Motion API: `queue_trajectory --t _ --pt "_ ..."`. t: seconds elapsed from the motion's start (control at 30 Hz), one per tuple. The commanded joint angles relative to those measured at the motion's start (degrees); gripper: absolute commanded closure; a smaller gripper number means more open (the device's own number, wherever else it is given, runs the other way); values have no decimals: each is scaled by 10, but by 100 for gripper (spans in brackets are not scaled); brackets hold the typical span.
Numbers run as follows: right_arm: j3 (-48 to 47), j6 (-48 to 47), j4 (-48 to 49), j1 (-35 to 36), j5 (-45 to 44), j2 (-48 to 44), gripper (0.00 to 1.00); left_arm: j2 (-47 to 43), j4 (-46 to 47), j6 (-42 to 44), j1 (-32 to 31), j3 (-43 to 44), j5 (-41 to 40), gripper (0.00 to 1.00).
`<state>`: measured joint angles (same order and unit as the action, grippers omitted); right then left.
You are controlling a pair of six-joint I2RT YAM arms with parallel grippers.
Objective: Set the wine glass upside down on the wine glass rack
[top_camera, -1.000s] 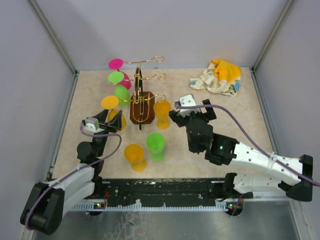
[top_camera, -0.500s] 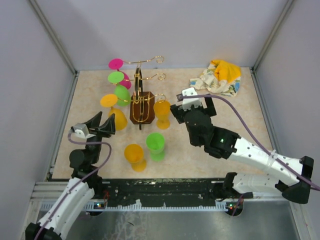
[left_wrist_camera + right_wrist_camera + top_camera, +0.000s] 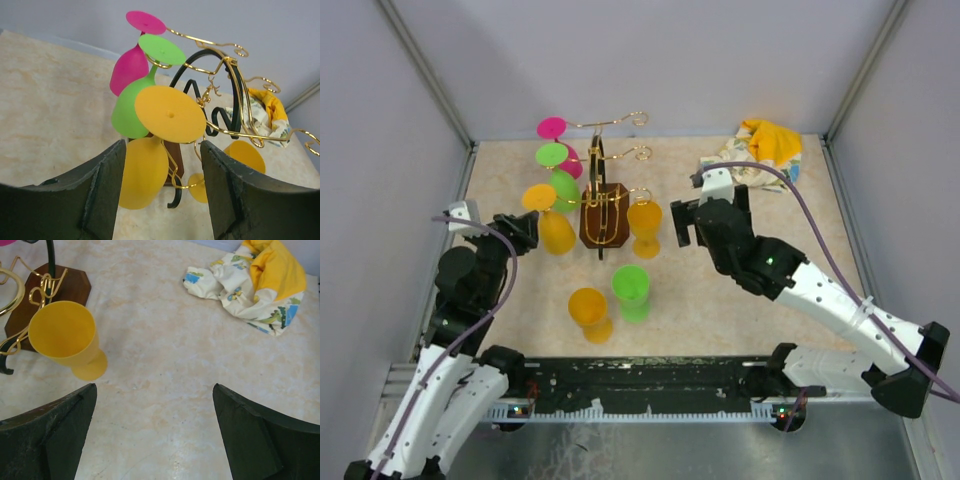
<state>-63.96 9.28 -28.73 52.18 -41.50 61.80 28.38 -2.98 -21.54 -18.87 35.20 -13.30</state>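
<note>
The robot's left gripper will next move to the upright green glass's rim (image 3: 616, 272), in front of the wine glass rack, and close there.
The wine glass rack (image 3: 603, 215), gold wire on a dark brown base, stands mid-table. Three glasses hang upside down on its left arms: pink (image 3: 552, 128), green (image 3: 561, 185) and orange (image 3: 556, 232). They also show in the left wrist view, with the orange one (image 3: 145, 172) nearest. My left gripper (image 3: 525, 228) is open and empty just left of the hanging orange glass, apart from it; its jaws (image 3: 160, 200) frame the glass. An upright orange glass (image 3: 645, 226) stands right of the rack. My right gripper (image 3: 712, 212) is open and empty (image 3: 155, 430), to the right of that glass (image 3: 65, 337).
An upright green glass (image 3: 632, 290) and another orange glass (image 3: 588, 308) stand in front of the rack. A crumpled yellow and white cloth (image 3: 758, 152) lies at the back right, also in the right wrist view (image 3: 260, 282). Walls close the table on three sides.
My left gripper has drawn back to the left, away from the hanging orange glass. My right gripper has moved back and to the right, away from the upright orange glass.
</note>
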Motion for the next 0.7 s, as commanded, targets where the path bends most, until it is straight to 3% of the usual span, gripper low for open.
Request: queue_trajectory --t 0.0,0.2,0.47,0.67 --pt "-3 47 -17 -3 55 -3 1 40 -112 -15 2 60 29 33" --pt "-5 52 -35 -5 46 -2 1 87 -150 3 2 117 114 34" --pt "-10 51 -47 -9 47 -3 1 71 -147 53 2 153 142 35" --pt "-19 53 -61 -10 43 -3 1 116 -157 59 2 175 246 36"
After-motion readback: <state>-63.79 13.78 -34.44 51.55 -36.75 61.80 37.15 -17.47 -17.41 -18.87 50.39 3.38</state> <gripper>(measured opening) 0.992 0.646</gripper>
